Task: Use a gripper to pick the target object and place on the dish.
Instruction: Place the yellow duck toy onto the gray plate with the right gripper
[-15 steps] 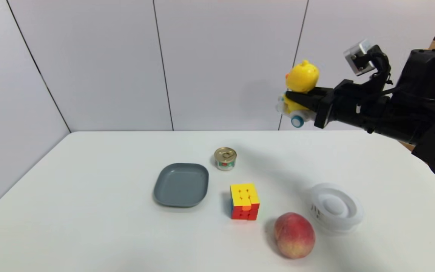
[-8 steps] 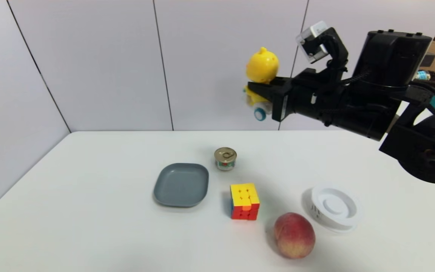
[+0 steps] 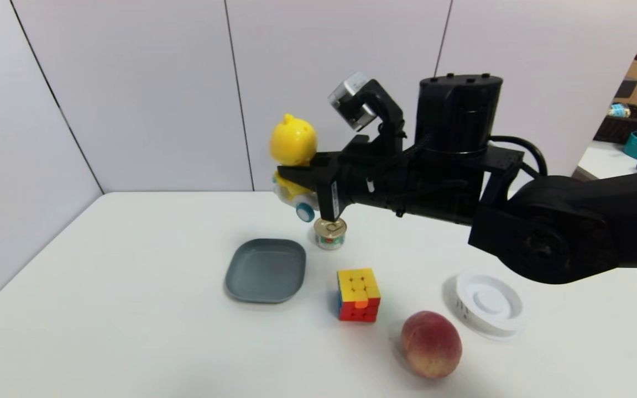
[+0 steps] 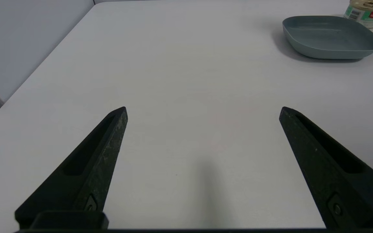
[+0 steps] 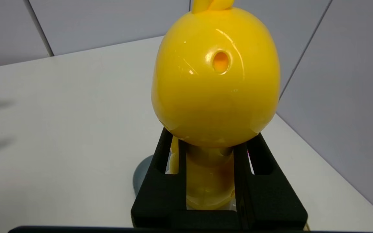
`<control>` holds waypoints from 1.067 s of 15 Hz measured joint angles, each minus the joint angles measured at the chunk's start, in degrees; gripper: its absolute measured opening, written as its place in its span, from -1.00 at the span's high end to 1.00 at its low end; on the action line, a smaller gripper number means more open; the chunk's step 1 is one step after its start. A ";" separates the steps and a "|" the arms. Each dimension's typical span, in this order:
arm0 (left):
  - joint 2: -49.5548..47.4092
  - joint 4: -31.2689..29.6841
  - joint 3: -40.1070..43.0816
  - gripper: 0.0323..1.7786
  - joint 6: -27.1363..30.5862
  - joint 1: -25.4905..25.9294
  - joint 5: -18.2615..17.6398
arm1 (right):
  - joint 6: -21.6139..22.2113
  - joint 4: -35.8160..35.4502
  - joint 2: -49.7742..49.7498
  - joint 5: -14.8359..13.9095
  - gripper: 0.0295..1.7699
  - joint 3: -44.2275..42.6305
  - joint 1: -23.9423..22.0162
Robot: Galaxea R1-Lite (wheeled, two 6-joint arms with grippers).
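Observation:
The yellow duck toy will leave my right gripper in the middle of the dark grey dish [image 3: 260, 273].
My right gripper [image 3: 296, 176] is shut on the yellow duck toy [image 3: 293, 146], clamping its body just under the head, well above the table. The duck's white scooter with a blue wheel [image 3: 304, 211] hangs below the fingers. In the right wrist view the duck [image 5: 215, 77] fills the middle, held between the black fingers [image 5: 160, 181]. The dark grey dish [image 3: 266, 270] lies on the table below and slightly nearer than the duck; its edge [image 5: 141, 173] peeks out beside the fingers. The left gripper [image 4: 202, 111] stands open over bare table, with the dish [image 4: 330, 37] far off.
A small tin can [image 3: 330, 232] stands just behind the dish's right corner, under the right gripper. A colourful puzzle cube [image 3: 358, 294], a peach [image 3: 431, 344] and a round white ringed container [image 3: 489, 303] lie to the right of the dish.
My right arm has swung left across the table carrying the duck, from the far right to above the can and dish, and has come somewhat lower. Objects on the table have not moved.

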 joint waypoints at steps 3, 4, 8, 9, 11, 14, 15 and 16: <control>0.00 0.00 0.00 -0.90 0.00 0.00 0.00 | 2.29 -0.59 3.83 0.20 0.56 -2.34 2.06; 0.00 0.00 0.00 -0.90 -0.02 0.00 0.02 | 3.08 -0.88 5.11 0.27 0.56 -2.89 2.56; 0.00 0.00 0.00 -0.90 -0.02 0.00 0.02 | 5.62 -3.11 10.69 1.07 0.56 -3.45 4.18; 0.00 0.00 0.00 -0.90 0.00 0.00 0.02 | 5.77 -3.30 12.11 1.12 0.56 -3.52 4.33; 0.00 0.00 0.00 -0.90 -0.02 -0.02 0.02 | 6.06 -3.56 14.92 1.10 0.56 -3.88 4.41; 0.00 0.00 0.00 -0.90 -0.02 -0.02 0.02 | 6.03 -3.94 17.79 0.96 0.56 -4.08 4.18; 0.00 0.00 0.00 -0.90 -0.02 -0.02 0.05 | 6.03 -4.06 18.31 0.91 0.56 -4.13 3.94; 0.00 0.00 0.00 -0.90 0.00 0.00 0.05 | 6.03 -4.11 18.72 0.90 0.56 -4.22 3.74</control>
